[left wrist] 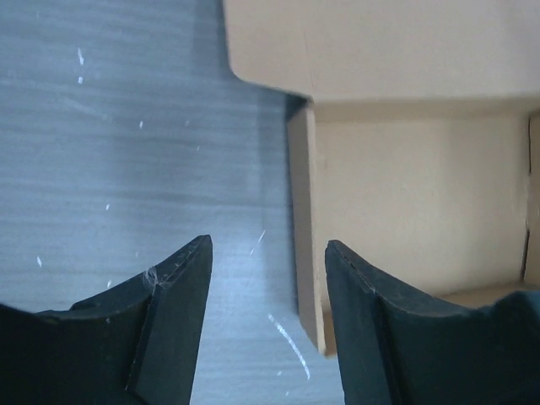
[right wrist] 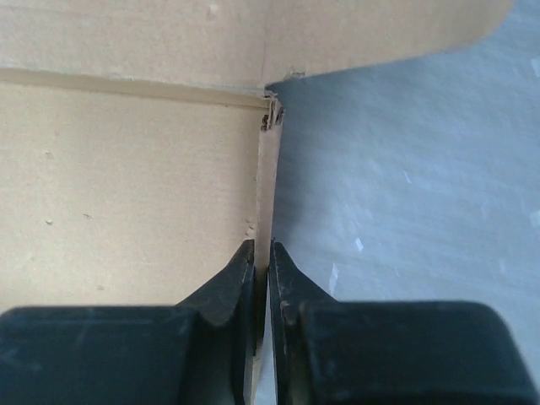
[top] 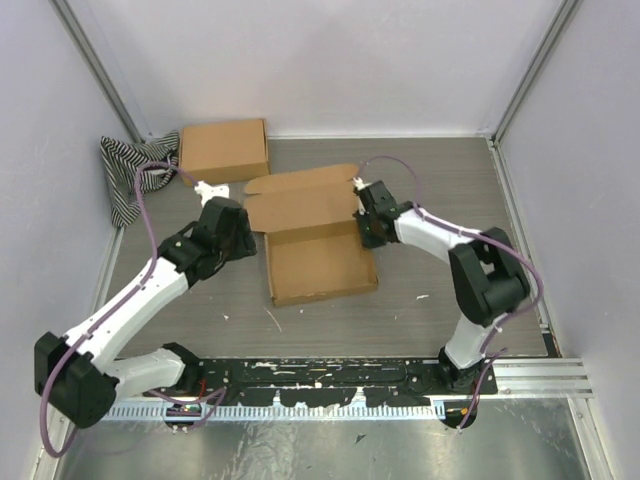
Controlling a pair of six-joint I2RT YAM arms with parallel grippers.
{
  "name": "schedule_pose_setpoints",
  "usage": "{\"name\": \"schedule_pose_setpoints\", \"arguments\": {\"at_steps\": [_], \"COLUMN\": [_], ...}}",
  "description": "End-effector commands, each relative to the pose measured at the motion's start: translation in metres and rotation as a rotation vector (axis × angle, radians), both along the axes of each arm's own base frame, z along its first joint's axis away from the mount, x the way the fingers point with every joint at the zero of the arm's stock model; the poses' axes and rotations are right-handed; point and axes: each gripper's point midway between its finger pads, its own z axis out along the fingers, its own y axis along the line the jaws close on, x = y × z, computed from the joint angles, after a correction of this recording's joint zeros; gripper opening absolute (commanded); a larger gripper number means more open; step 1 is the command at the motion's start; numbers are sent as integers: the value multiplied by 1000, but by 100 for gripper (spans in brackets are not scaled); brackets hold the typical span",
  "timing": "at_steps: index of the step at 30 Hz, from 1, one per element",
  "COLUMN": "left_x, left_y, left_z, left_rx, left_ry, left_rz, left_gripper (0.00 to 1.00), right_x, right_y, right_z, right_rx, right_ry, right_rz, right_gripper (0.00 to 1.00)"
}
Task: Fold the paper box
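Note:
The paper box's lid panel needs lifting. My left gripper needs to close on the lid panel's side edge [top: 247, 209] [left wrist: 229, 32], the one toward the striped cloth.
The paper box [top: 320, 262] is a brown die-cut sheet lying open in the middle of the table, its lid panel at the far side and its side walls partly raised. My left gripper [top: 251, 229] is open at the box's left edge. In the left wrist view the left side wall [left wrist: 305, 236] stands well below the fingers of the left gripper [left wrist: 268, 246], closer to the right one and untouched. My right gripper [top: 364, 231] is shut on the right side wall [right wrist: 267, 194]; the right wrist view shows the gripper [right wrist: 261, 250] pinching the thin cardboard, with the box floor [right wrist: 126, 186] to its left.
A second, ready-made brown box [top: 224, 150] stands at the far left. A black-and-white striped cloth [top: 128, 175] lies against the left wall beside it. White walls enclose the table on three sides. The arm bases sit on a rail [top: 330, 380] at the near edge.

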Motion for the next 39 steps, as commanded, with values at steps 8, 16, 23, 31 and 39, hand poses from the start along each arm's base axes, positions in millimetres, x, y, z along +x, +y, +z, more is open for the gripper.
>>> {"name": "schedule_pose_setpoints", "arguments": {"at_steps": [8,16,23,31,39], "left_x": [90,112,141,162,169], "left_y": [-9,-21,-37,-51,-59], "left_z": [-13,-48,-59,-77,-97], "left_rx": [-14,-89,-164,-198,-214], "left_ry": [38,167,175,250,301], "left_rz": [32,28,14,-17,-35], "left_gripper": [66,66,66,64,62], "right_x": [-81,-77,-55,27,65], "right_y": [-41,-19,-52,-102,-106], "right_z": [6,46,100,112,60], "right_rx": [88,207,133,122,281], "right_ry": [30,-12,-195,-225,-71], "right_rz": [-264,-233,-350,-464,-396], "right_gripper": [5,26,85,95,78]}}
